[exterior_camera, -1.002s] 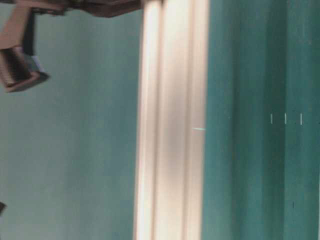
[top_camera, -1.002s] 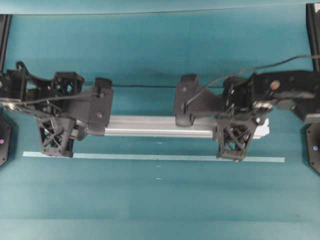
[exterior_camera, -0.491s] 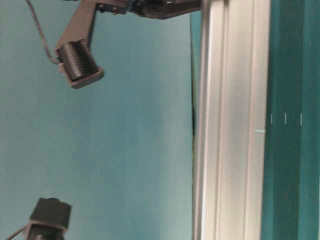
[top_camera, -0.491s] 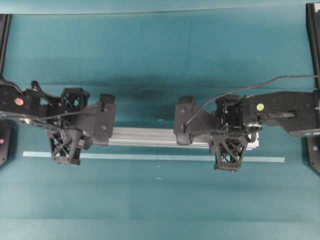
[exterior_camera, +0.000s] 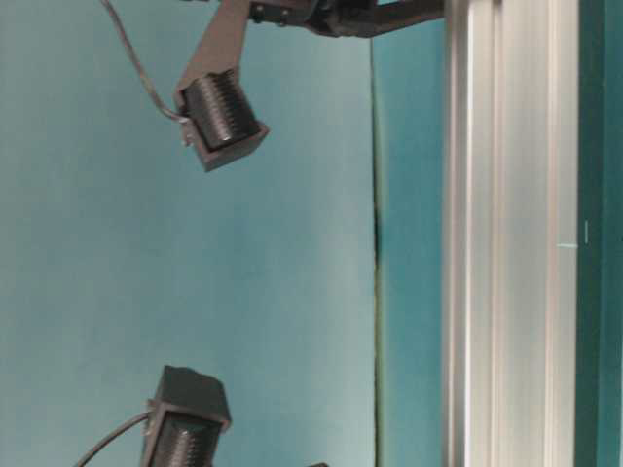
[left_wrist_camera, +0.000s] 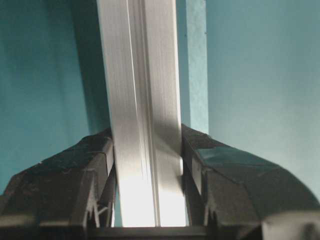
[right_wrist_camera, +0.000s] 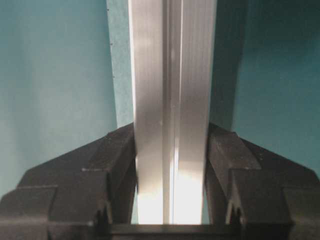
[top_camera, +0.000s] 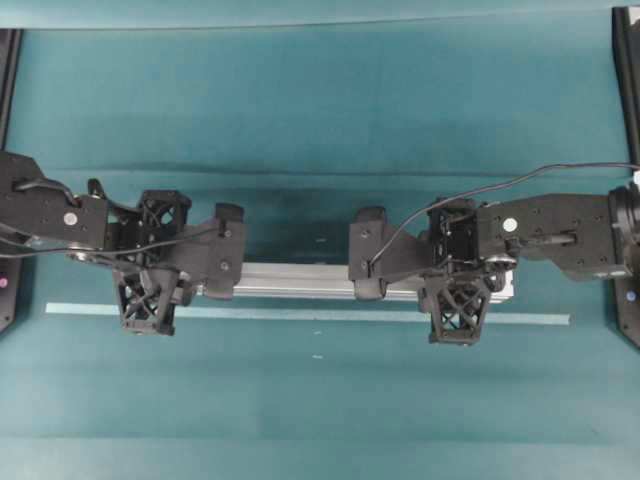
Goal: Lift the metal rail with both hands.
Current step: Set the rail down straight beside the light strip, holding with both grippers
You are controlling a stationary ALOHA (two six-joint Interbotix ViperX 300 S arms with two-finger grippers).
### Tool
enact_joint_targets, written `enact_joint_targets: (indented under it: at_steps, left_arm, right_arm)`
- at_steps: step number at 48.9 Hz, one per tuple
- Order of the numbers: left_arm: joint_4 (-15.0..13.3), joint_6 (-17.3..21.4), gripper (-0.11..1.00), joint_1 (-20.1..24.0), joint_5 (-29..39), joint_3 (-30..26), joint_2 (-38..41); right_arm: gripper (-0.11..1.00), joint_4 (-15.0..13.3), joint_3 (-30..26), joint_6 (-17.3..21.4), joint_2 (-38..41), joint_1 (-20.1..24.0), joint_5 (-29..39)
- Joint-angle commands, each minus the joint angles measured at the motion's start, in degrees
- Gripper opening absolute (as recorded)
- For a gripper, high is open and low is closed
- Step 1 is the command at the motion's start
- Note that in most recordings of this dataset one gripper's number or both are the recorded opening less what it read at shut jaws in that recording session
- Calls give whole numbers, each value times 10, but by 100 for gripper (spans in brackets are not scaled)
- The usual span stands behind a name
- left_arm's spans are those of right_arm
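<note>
Next, my left gripper releases the metal rail, still held level low over the table, so that it lies on the teal table (top_camera: 320,290), just behind the strip of pale-teal tape.
The metal rail (top_camera: 295,280) lies crosswise in the overhead view, a silver grooved bar held level between both hands, low over the teal table (top_camera: 320,120). My left gripper (top_camera: 180,272) is shut on its left end, and my right gripper (top_camera: 452,275) is shut near its right end. In the left wrist view the rail (left_wrist_camera: 142,100) runs straight away between the black jaws of the left gripper (left_wrist_camera: 145,145), which press both its sides. The right wrist view shows the same: the rail (right_wrist_camera: 170,75) is clamped in the right gripper (right_wrist_camera: 170,135). At table level the rail (exterior_camera: 506,243) fills the right side.
A thin pale-teal tape strip (top_camera: 300,314) lies on the table just in front of the rail, parallel to it. Black arm mounts stand at the left edge (top_camera: 8,290) and right edge (top_camera: 628,300). A cable (top_camera: 560,172) loops over the right arm.
Both arms have come down and forward with the rail still gripped; it now looks smaller from overhead and sits closer to the tape strip and the table.
</note>
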Motion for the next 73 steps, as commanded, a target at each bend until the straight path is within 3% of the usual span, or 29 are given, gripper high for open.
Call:
enact_joint_targets:
  at_steps: [1,15,73]
  left_arm:
    - [1,-3,30,-3,-11,-3,2]
    - [1,-6,30,-9,-24,-3,15]
    - [1,-11,30,-21,-52,-7,28]
  right_arm:
    - [39,1,2,-1,2,4,-11]
    - [39,2,15,0,11,4,-40]
    - [39,3,17,0,17,9,-44]
